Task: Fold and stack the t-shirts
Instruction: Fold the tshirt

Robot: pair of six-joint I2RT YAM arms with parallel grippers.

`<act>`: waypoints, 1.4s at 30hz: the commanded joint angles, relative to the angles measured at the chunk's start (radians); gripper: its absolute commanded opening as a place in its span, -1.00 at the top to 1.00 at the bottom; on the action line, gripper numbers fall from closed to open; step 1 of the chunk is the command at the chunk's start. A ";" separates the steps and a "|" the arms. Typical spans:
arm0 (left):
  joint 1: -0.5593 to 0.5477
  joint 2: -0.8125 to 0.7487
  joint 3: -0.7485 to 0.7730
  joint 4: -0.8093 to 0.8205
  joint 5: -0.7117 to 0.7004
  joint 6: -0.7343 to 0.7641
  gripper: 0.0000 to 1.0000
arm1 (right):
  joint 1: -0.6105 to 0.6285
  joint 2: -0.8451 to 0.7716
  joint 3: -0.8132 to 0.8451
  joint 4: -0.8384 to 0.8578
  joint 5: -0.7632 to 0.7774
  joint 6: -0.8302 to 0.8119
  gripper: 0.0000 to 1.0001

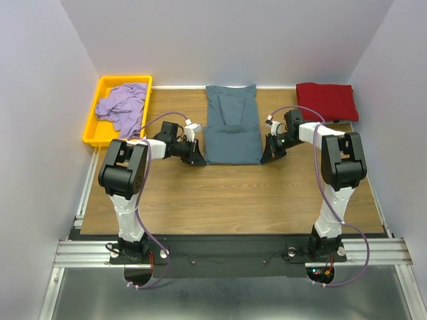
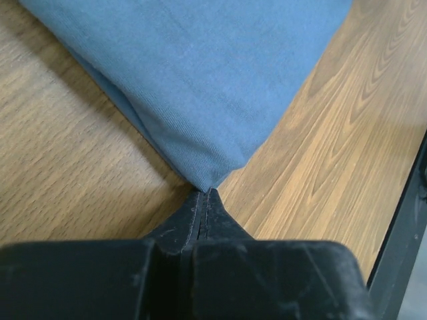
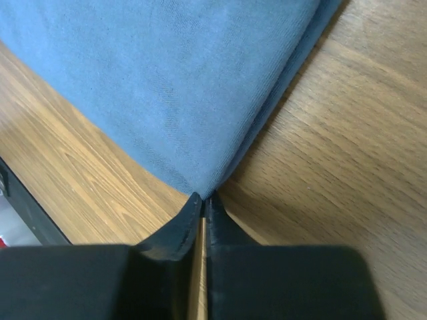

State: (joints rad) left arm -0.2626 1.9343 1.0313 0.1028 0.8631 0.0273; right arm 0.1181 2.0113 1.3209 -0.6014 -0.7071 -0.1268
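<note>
The slate blue-grey t-shirt's far end lies at the table's back edge, so I will retake the t-shirt's near corner [image 1: 259, 161] with my right gripper to help pull it closer before folding.
The slate blue-grey t-shirt [image 1: 231, 127] lies folded into a long strip in the middle of the table. My left gripper [image 1: 199, 160] is at its near left corner and my right gripper [image 1: 265, 159] at its near right corner. In the left wrist view the gripper [image 2: 205, 192] is shut, with the corner of the shirt [image 2: 200, 80] pinched at its tips. In the right wrist view the gripper [image 3: 203, 197] is likewise shut on the corner of the shirt [image 3: 167, 80]. The dark red t-shirt [image 1: 325, 101] lies folded at the back right. The lavender t-shirt [image 1: 123, 105] is crumpled in the tray.
The yellow tray [image 1: 123, 79] stands at the back left, partly off the wooden table [image 1: 233, 200]. White walls close in the back and both sides. The table's black front edge shows in both wrist views.
</note>
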 commanded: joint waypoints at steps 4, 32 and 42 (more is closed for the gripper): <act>-0.004 -0.101 0.016 -0.221 -0.146 0.183 1.00 | -0.001 -0.042 -0.003 -0.043 0.058 -0.037 0.99; -0.261 -0.585 -0.183 -0.253 -0.356 0.777 0.00 | 0.059 -0.592 -0.300 -0.090 0.170 -0.570 -0.03; -0.437 -0.548 -0.349 -0.020 -0.484 0.993 0.00 | 0.304 -0.749 -0.592 0.198 0.383 -0.715 0.10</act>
State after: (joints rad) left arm -0.6731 1.3663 0.7128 -0.0708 0.4587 0.8944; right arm 0.3325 1.3304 0.7887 -0.6094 -0.4381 -0.7593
